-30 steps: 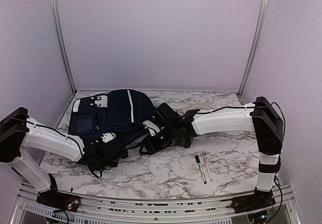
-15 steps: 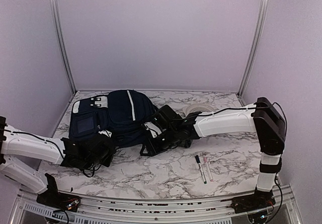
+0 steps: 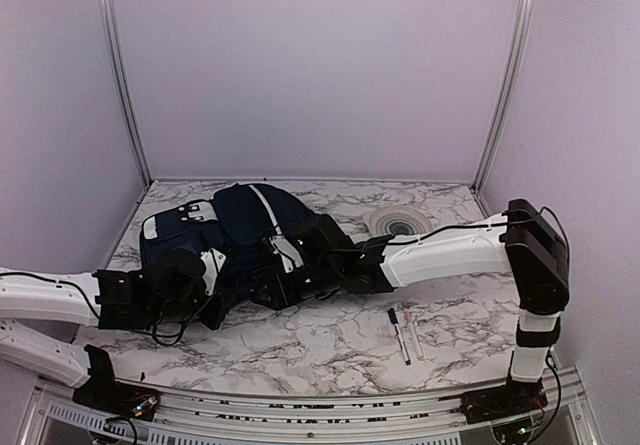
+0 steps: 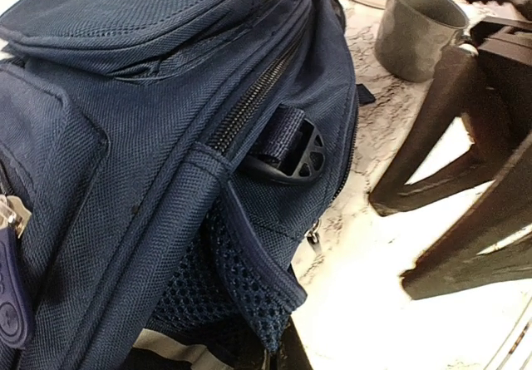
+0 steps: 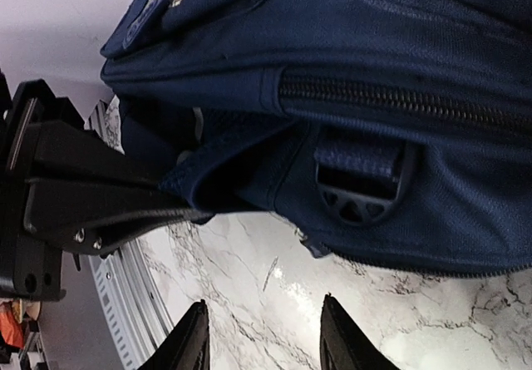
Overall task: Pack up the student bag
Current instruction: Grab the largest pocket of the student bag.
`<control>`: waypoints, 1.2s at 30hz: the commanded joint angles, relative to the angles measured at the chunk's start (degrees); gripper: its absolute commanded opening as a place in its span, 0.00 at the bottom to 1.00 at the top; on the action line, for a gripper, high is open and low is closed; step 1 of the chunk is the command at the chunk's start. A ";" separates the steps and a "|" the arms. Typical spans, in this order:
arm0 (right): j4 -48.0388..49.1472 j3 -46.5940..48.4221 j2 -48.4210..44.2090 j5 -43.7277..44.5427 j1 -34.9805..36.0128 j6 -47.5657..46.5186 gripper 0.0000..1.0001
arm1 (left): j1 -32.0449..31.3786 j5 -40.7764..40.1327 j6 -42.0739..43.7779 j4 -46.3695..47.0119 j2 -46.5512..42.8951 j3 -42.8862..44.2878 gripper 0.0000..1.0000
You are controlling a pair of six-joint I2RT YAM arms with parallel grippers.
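Observation:
The robot's right gripper has only marble within its fingers, short of the bag's zip pull, so it should reach in and pinch the zip pull [image 5: 312, 246].
The student bag [image 3: 245, 227], navy with a white stripe, lies on its side on the marble table [image 3: 330, 340]. In the left wrist view its zip, black buckle [image 4: 291, 158] and mesh side pocket [image 4: 249, 291] fill the frame. My left gripper [image 3: 205, 273] is shut on the edge of that mesh pocket at the bag's near side; the pinch shows at the bottom edge [image 4: 283, 349] and from the right wrist [image 5: 179, 191]. Just right of it, my right gripper [image 3: 268, 287] hovers above the table in front of the bag, open, with only marble between its fingertips [image 5: 264, 337].
Two pens [image 3: 402, 335] lie on the table at the right front. A round ringed disc [image 3: 400, 222] sits at the back right, and a grey metal cup [image 4: 418, 29] stands near it. Purple walls close in the sides and back.
My left gripper shut on the bag's mesh pocket and rose. The right gripper moved left along the bag's front, uncovering the ringed disc.

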 commanded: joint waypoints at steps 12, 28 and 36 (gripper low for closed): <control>4.11 2.67 4.32 8.64 0.10 -1.69 0.37 | -0.75 6.70 0.22 4.10 -5.10 6.12 0.00; 7.86 4.02 4.27 8.03 -0.35 -6.90 0.00 | -0.83 5.34 1.08 3.27 -6.56 5.60 0.00; 11.19 -3.91 -1.00 8.17 0.48 -7.68 0.00 | -0.83 3.28 1.50 2.88 -6.16 5.66 0.00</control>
